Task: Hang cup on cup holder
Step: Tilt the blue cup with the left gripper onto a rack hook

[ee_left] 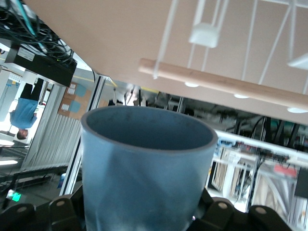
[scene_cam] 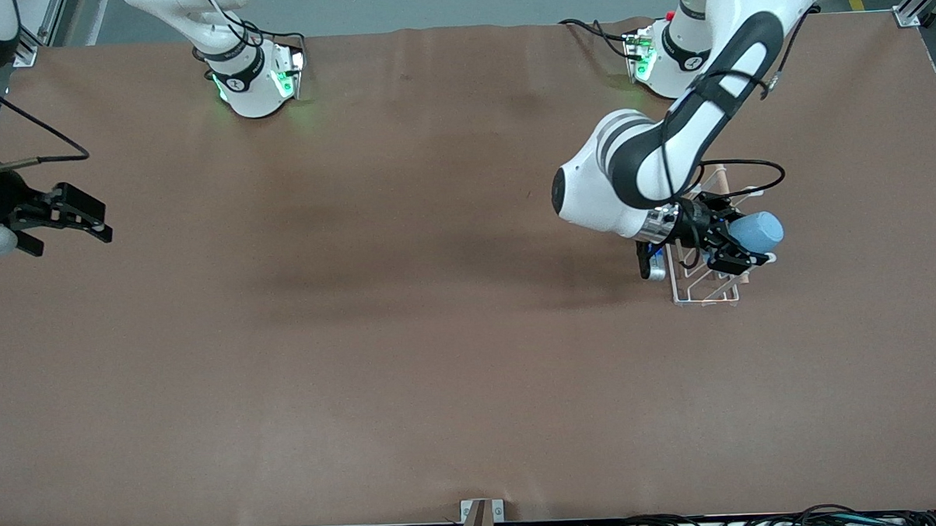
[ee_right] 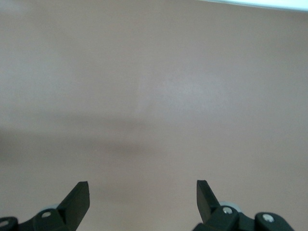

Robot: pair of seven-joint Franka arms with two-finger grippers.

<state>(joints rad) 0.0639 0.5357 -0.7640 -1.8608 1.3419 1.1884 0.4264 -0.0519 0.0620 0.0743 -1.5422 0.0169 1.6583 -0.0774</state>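
My left gripper should release the light-blue cup on the far end of the white wire cup holder (scene_cam: pixel 692 275), away from my base. The cup is now tipped just above that holder.
My left gripper (scene_cam: pixel 740 247) is shut on the light-blue cup (scene_cam: pixel 758 232) and holds it upside down just above the white wire cup holder (scene_cam: pixel 703 295). The holder stands toward the left arm's end of the table, and its wooden rod (scene_cam: pixel 720 178) shows past the arm. In the left wrist view the cup (ee_left: pixel 144 163) fills the foreground. Its open mouth points toward the wooden rod (ee_left: pixel 226 85) and the white prongs (ee_left: pixel 206 34). The gripper's black fingers (ee_left: pixel 219 211) press its lower wall. My right gripper (scene_cam: pixel 85 218) waits open above the right arm's end of the table. Nothing is between its fingers (ee_right: pixel 77 199).
The brown table top (scene_cam: pixel 408 335) stretches wide between the two arms. Both robot bases (scene_cam: pixel 255 80) stand along the edge farthest from the front camera. A small metal bracket (scene_cam: pixel 481 518) and cables lie at the nearest edge.
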